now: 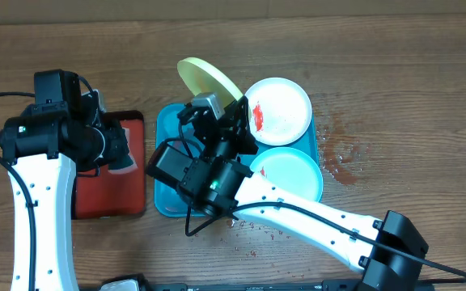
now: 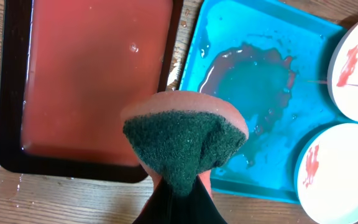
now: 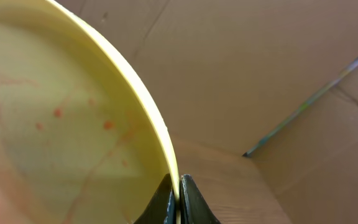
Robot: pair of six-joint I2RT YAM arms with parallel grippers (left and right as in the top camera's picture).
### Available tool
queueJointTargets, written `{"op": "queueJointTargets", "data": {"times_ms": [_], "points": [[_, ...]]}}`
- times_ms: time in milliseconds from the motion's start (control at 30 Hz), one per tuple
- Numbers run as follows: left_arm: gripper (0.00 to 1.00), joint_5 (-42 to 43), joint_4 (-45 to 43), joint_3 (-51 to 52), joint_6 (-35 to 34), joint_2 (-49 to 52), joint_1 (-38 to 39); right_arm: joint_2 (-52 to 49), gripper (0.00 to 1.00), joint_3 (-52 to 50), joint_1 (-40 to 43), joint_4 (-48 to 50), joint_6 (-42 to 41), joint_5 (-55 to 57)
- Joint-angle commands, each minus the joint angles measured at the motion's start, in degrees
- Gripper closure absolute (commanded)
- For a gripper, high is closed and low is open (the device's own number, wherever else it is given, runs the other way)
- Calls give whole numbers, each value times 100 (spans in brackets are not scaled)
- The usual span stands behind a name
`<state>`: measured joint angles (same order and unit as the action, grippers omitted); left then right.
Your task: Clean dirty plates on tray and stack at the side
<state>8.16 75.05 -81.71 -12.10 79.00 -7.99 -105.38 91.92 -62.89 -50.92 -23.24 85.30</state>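
Next, I let go of the yellow-green plate with my right gripper on the wooden table, over the sauce splatter (image 1: pixel 355 137) next to the turquoise tray.
My right gripper (image 3: pixel 179 198) is shut on the rim of the yellow-green plate (image 1: pixel 206 79), held tilted on edge above the back of the turquoise tray (image 1: pixel 167 166); faint red specks show on its face in the right wrist view (image 3: pixel 55 124). The white plate (image 1: pixel 280 107) with a red smear and the light-blue plate (image 1: pixel 288 171) lie on the tray's right side, also in the left wrist view (image 2: pixel 356 68) (image 2: pixel 340 171). My left gripper (image 2: pixel 182 196) is shut on a green-faced orange sponge (image 2: pixel 182 140) above the gap between the two trays.
A smaller dark-rimmed red tray (image 1: pixel 112 182) holding reddish water lies left of the turquoise tray. A red sauce puddle (image 2: pixel 253 78) sits on the turquoise tray floor. Sauce splatter (image 1: pixel 342 158) marks the wooden table to the right.
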Motion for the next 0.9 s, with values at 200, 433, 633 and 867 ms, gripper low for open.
{"op": "queueJointTargets", "data": {"times_ms": [200, 433, 633, 867], "points": [[96, 107, -52, 24, -35, -46, -35, 61, 96, 74, -92, 55, 81, 481], [96, 107, -52, 24, -35, -46, -35, 61, 96, 74, -92, 55, 81, 481], [96, 87, -55, 24, -35, -42, -35, 61, 96, 74, -92, 55, 81, 481], [96, 87, -39, 24, -35, -37, -35, 61, 96, 74, -92, 52, 81, 466]]}}
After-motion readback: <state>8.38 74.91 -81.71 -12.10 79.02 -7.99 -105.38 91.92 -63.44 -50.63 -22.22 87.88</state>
